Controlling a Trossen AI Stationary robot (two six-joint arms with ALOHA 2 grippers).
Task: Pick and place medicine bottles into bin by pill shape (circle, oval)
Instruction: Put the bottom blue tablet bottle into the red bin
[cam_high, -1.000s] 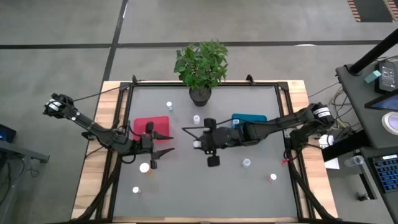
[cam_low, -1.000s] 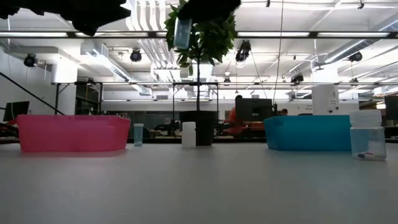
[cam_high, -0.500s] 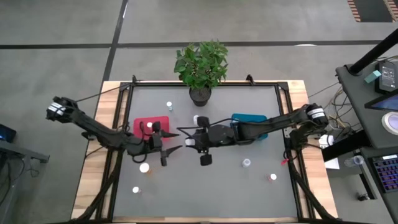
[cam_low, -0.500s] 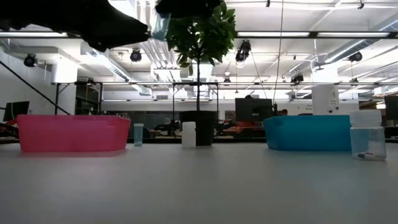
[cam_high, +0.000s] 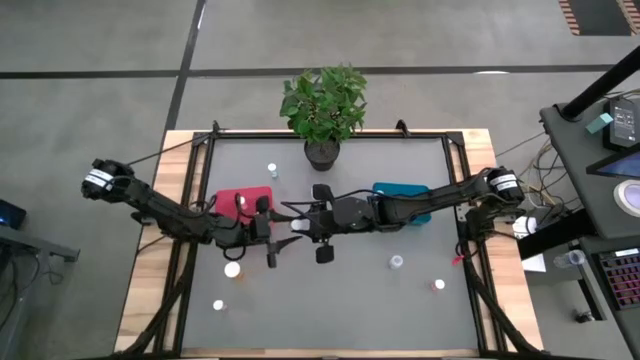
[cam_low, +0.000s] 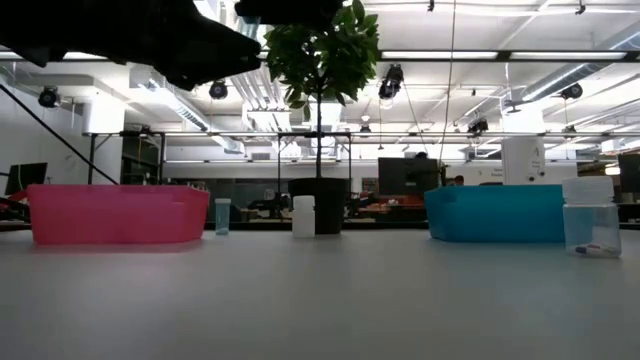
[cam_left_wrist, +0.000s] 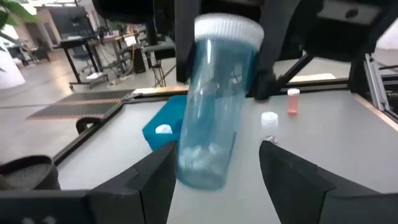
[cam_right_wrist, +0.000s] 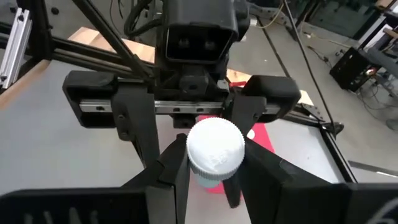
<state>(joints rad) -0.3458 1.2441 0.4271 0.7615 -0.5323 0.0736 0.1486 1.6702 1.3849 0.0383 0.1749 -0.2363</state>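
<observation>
The blue bottle's cap points at my right gripper, so my right gripper needs to hold the bottle while my left gripper takes the bottle's body (cam_left_wrist: 211, 112) from the side.
My right gripper (cam_right_wrist: 214, 163) is shut on a clear blue medicine bottle (cam_left_wrist: 211, 106) with a white cap (cam_right_wrist: 216, 148), held high over the table's middle. My left gripper (cam_left_wrist: 217, 152) faces it from the left, open. Its two fingers stand on either side of the bottle's lower end, where small white pills lie. In the high view the two grippers (cam_high: 278, 238) (cam_high: 301, 224) meet between the red bin (cam_high: 243, 205) and the teal bin (cam_high: 402, 190). The low view hides the bottle behind the dark arms. My right gripper pinches the bottle between its two fingers at the upper end, just under the cap (cam_left_wrist: 217, 59). The fingers (cam_left_wrist: 184, 50) come about level from the table's right side. The bottle is lifted clear, cap up and tilted, its lower end hanging free.
Several small bottles stand loose on the grey mat: (cam_high: 271, 169), (cam_high: 232, 269), (cam_high: 219, 305), (cam_high: 397, 262), (cam_high: 438, 285). A potted plant (cam_high: 322, 150) stands at the far edge. The low view shows the red bin (cam_low: 115, 213), the teal bin (cam_low: 495, 213) and a near bottle (cam_low: 590, 218).
My right gripper has carried the bottle toward the table's left. My left gripper has moved right and a little down to meet it. The left fingers now stand around the bottle's lower end.
</observation>
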